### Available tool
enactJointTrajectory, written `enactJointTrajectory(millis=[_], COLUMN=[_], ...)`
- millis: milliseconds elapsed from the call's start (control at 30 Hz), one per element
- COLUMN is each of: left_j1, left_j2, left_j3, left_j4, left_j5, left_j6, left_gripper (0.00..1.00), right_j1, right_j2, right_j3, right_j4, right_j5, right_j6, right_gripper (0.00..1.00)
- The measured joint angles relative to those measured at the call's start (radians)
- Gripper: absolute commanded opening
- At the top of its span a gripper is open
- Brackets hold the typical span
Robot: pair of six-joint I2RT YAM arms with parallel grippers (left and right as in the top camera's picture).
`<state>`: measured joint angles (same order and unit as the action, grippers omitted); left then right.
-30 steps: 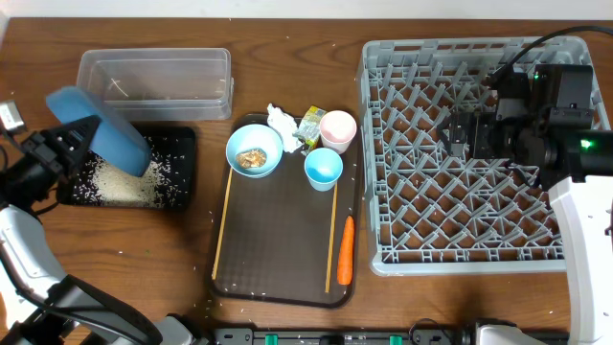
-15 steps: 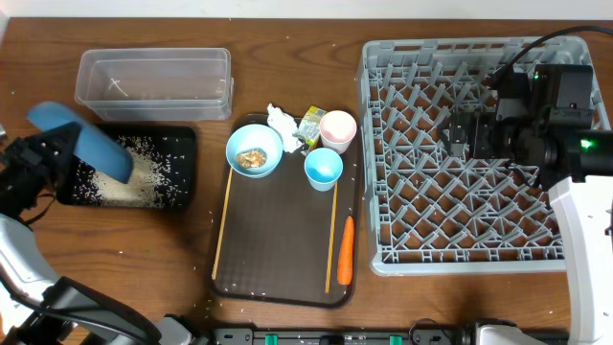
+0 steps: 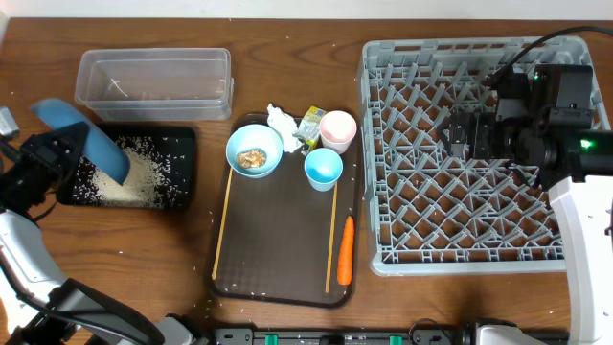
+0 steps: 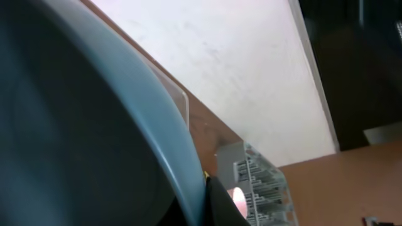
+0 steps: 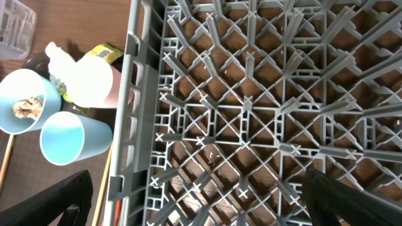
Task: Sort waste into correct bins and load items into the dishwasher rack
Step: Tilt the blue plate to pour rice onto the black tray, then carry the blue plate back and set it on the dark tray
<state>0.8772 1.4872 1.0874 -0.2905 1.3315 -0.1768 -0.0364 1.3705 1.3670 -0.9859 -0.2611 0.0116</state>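
Observation:
Next, I let go of the large blue plate with my left gripper on the brown serving tray [image 3: 277,233], between the chopsticks.
My left gripper [image 3: 50,158] is shut on the rim of the large blue plate [image 3: 84,144], which is tilted steeply over the black tray [image 3: 184,144]. A heap of white rice [image 3: 134,179] lies in that tray. In the left wrist view the plate [image 4: 75,125] fills the left half of the frame, with one dark finger [image 4: 221,207] against its edge. My right gripper [image 5: 201,207] hangs open above the grey dishwasher rack [image 3: 460,192], nothing between its fingers. On the brown serving tray [image 3: 278,268] stand the bowl [image 3: 254,150], blue cup [image 3: 324,169] and pink cup [image 3: 337,129].
The clear tub [image 3: 153,81] sits behind the black tray. Tissue [image 3: 283,125] and a wrapper [image 3: 310,125] lie by the cups. Two chopsticks [image 3: 222,225] [image 3: 332,235] and a carrot [image 3: 346,249] rest on the serving tray. Rice grains are scattered on the table.
The plate has swung left toward the black tray's left end and tipped steeper. The right arm has not moved.

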Motion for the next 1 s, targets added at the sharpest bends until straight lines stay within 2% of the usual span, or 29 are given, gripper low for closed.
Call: enactJointTrajectory(millis=[100,300,567,800,1000], left_j1=[-0.001,-0.037,-0.286,-0.496,-0.669], left_j2=[-0.001,-0.001,-0.001,-0.025,-0.146], left_j3=[0.0,0.0,0.0,0.0,0.0], left_j4=[0.041,0.045,0.143,0.153,0.129], left_j5=[0.097,0.162,0.187,0.108,-0.071], left_j6=[0.035,0.021,0.011,-0.031,-0.056], left_gripper=[0.06,0.06,0.06,0.06,0.06], right_j1=[0.0,0.0,0.0,0.0,0.0], right_j2=[0.0,0.0,0.0,0.0,0.0], right_j3=[0.0,0.0,0.0,0.0,0.0], right_j4=[0.0,0.001,0.0,0.003,0.004], right_j5=[0.0,0.0,0.0,0.0,0.0], right_j6=[0.0,0.0,0.0,0.0,-0.001], right_gripper=[0.99,0.99,0.99,0.99,0.99])
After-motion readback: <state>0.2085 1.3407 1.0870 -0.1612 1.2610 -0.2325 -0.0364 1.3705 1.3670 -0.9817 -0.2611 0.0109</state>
